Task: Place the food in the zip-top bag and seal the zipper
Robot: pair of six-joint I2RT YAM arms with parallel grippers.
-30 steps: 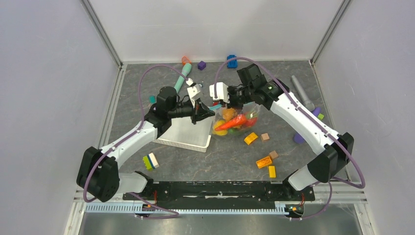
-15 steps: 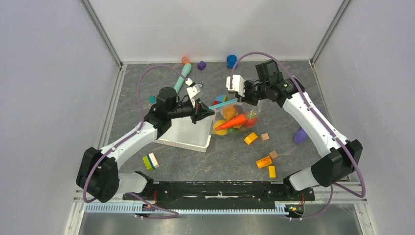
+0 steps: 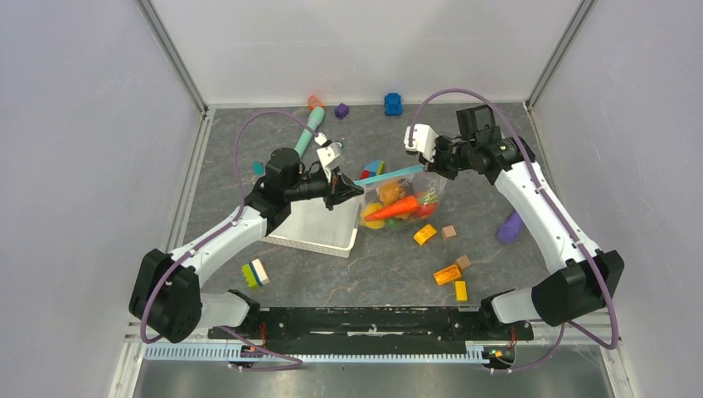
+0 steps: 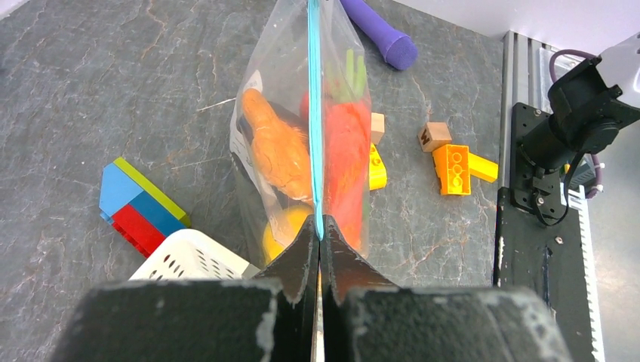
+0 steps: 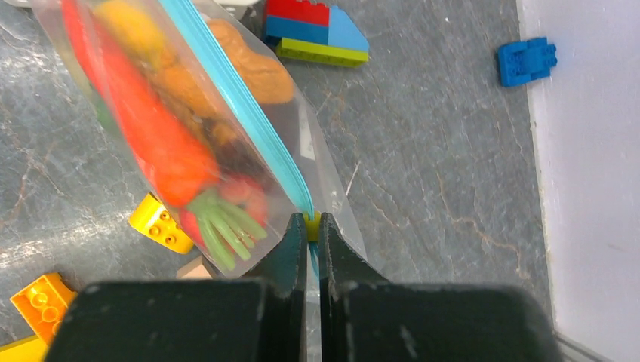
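Note:
Next, I release the zip-top bag, which hangs stretched just above the table, from my right gripper on the table point(image 3: 467, 143) between the blue block and the long purple toy.
The clear zip-top bag point(image 3: 404, 206) hangs stretched between my two grippers, just above the table. It holds the food: an orange carrot point(image 3: 396, 205) with red, yellow and orange pieces. The light-blue zipper point(image 3: 390, 175) runs taut along the top. My left gripper point(image 3: 353, 184) is shut on the zipper's left end, seen in the left wrist view point(image 4: 318, 230) with the zipper point(image 4: 313, 113) running straight away. My right gripper point(image 3: 431, 166) is shut on the right end, pinching the small yellow slider point(image 5: 312, 225) on the zipper point(image 5: 226, 98). The carrot point(image 5: 143, 128) shows through the bag.
A white mesh basket point(image 3: 311, 224) lies under the left gripper. Orange and yellow blocks point(image 3: 448, 274) and wooden cubes lie in front of the bag. A multicolour block point(image 3: 374, 168) sits behind it. A teal marker toy point(image 3: 308, 133), a blue block point(image 3: 393, 104) and a purple toy point(image 3: 509, 226) lie around.
My right gripper has slid right along the zipper, from next to the left gripper to the bag's far end. The zipper is now pulled taut. The left gripper has stayed put.

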